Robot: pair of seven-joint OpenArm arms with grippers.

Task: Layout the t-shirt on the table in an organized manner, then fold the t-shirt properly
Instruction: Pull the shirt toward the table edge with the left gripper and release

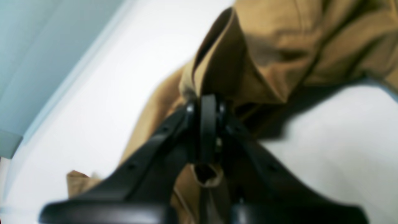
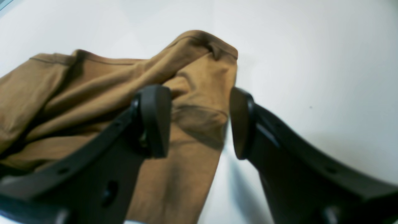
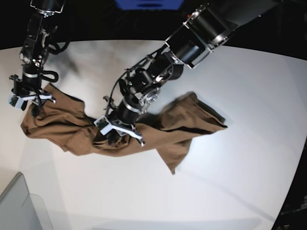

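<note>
I need to release the t-shirt's fold from my left gripper above the bare white table (image 3: pixel 140 203), farther outward than the shirt's crumpled middle.
The tan-brown t-shirt (image 3: pixel 187 120) lies crumpled in a long band across the white table (image 3: pixel 240 182). My left gripper (image 3: pixel 115 136) is down on the shirt's middle. In the left wrist view its fingers (image 1: pixel 207 102) are shut on a raised fold of the t-shirt (image 1: pixel 279 46), with cloth bunched between and below them. My right gripper (image 3: pixel 31 108) hangs over the shirt's left end. In the right wrist view it (image 2: pixel 200 121) stands open, its two pads on either side of a hemmed edge of the t-shirt (image 2: pixel 93 81), just above the table (image 2: pixel 311 62).
A grey translucent bin corner (image 3: pixel 19 206) sits at the near left of the table. The table's curved edge (image 3: pixel 288 158) runs down the right side. Dark background lies beyond the far edge.
</note>
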